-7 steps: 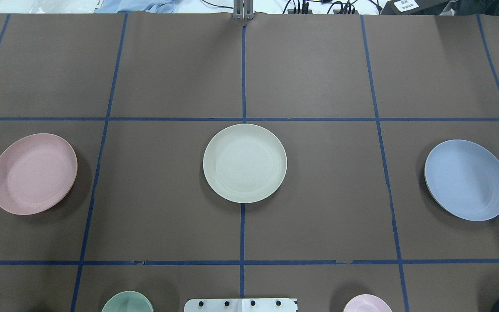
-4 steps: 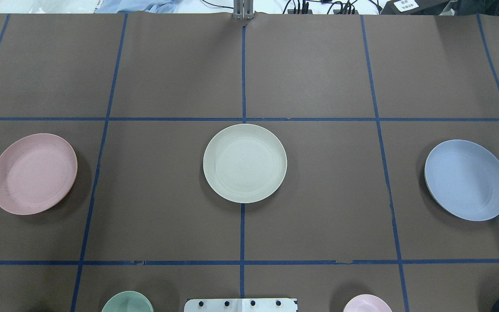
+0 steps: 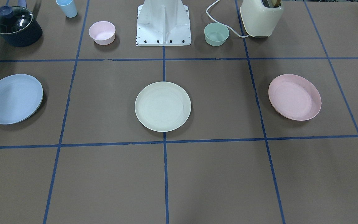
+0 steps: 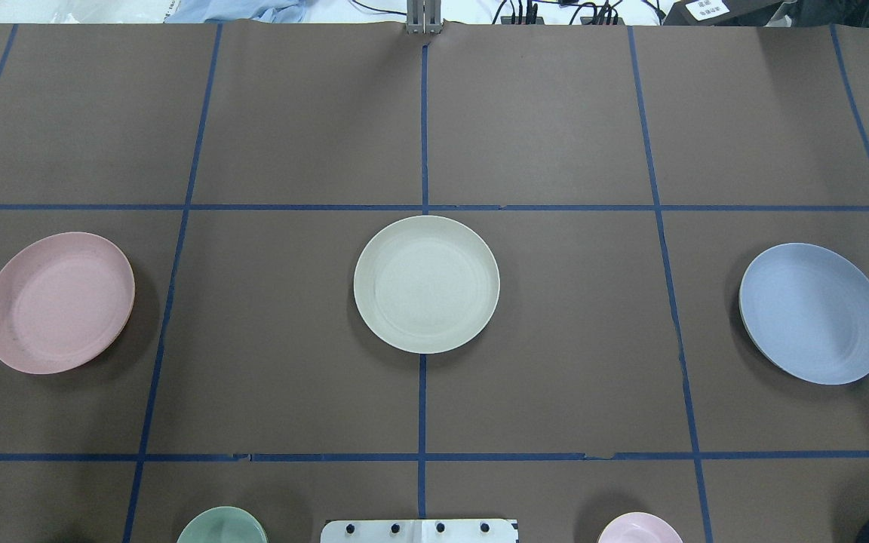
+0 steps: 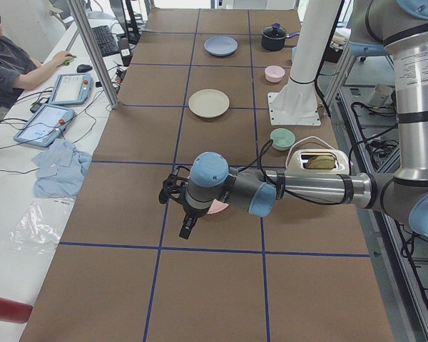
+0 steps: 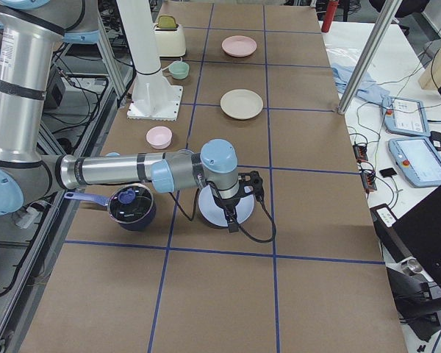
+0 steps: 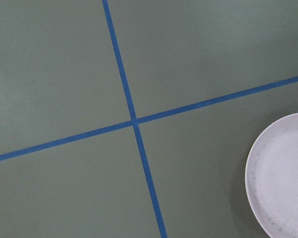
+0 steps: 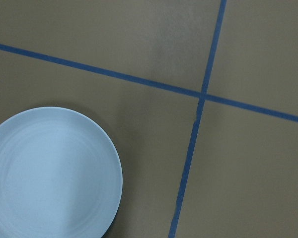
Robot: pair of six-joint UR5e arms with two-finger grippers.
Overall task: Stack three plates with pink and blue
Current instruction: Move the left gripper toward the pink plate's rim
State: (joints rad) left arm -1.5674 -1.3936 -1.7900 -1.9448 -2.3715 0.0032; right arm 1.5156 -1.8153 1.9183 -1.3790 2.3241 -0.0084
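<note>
My left gripper is going to grip the outer rim [image 3: 320, 106] [image 7: 247, 178] of the pink plate, at the side farthest from the cream plate.
Three plates lie apart in a row on the brown table. The pink plate [image 4: 58, 302] is at the left, the cream plate [image 4: 426, 283] in the middle, the blue plate [image 4: 813, 313] at the right. My left gripper [image 5: 187, 228] hangs high over the table beside the pink plate [image 5: 217, 208]; the plate's edge shows in the left wrist view [image 7: 283, 173]. My right gripper [image 6: 232, 223] hangs above the blue plate [image 6: 213, 208], which also shows in the right wrist view [image 8: 52, 173]. I cannot tell whether either gripper is open or shut.
Near the robot's base [image 3: 163, 25] stand a small pink bowl [image 3: 102, 32], a green bowl [image 3: 216, 34], a cream toaster [image 3: 261, 17], a dark lidded pot [image 3: 16, 26] and a light blue cup [image 3: 66, 7]. An operator [image 5: 7, 60] sits beyond the far edge.
</note>
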